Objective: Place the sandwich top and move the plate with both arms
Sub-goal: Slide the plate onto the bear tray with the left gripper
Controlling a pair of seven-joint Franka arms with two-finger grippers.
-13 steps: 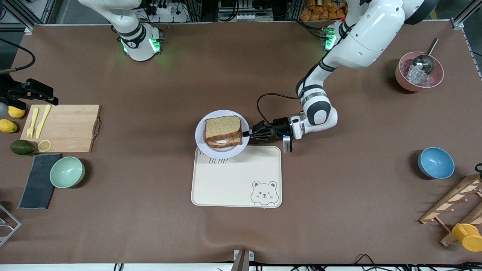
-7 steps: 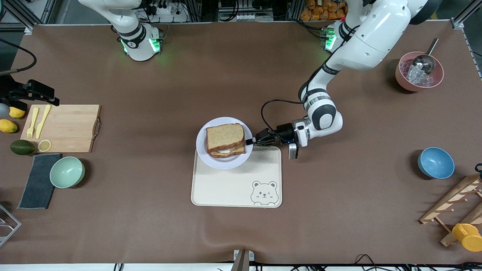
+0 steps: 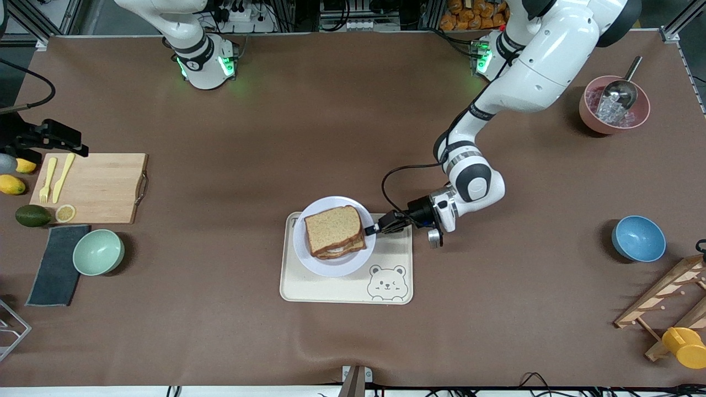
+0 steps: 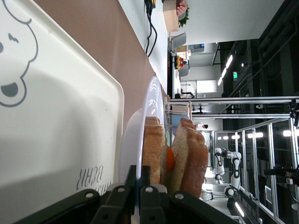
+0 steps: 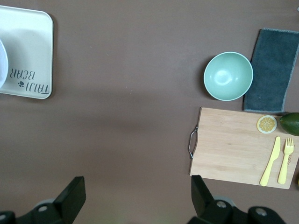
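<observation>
My left gripper is going to release the plate in the middle of the cream bear tray (image 3: 357,257) (image 4: 49,126), so that the plate's rim overlaps the printed bear.
The pale plate (image 3: 331,264) carries a closed sandwich, and the sandwich top (image 3: 333,228), a brown bread slice, lies on top. In the left wrist view the sandwich top (image 4: 196,158) stands over an orange filling. My left gripper (image 3: 376,227) is shut on the plate's rim (image 4: 150,116) at the edge toward the left arm's end. It holds the plate over the cream bear tray (image 3: 342,288); I cannot tell whether they touch. My right gripper (image 5: 138,189) is open and empty, waiting high over bare table between the tray (image 5: 28,37) and the cutting board.
A wooden cutting board (image 3: 99,187) with a yellow fork and knife, a green bowl (image 3: 98,252) and a dark cloth (image 3: 55,264) lie toward the right arm's end. A blue bowl (image 3: 638,238), a pink bowl with a scoop (image 3: 614,105) and a wooden rack (image 3: 667,298) stand toward the left arm's end.
My left gripper has carried the plate with the sandwich toward the front camera, from the bare table to over the tray. The right arm has hardly moved.
</observation>
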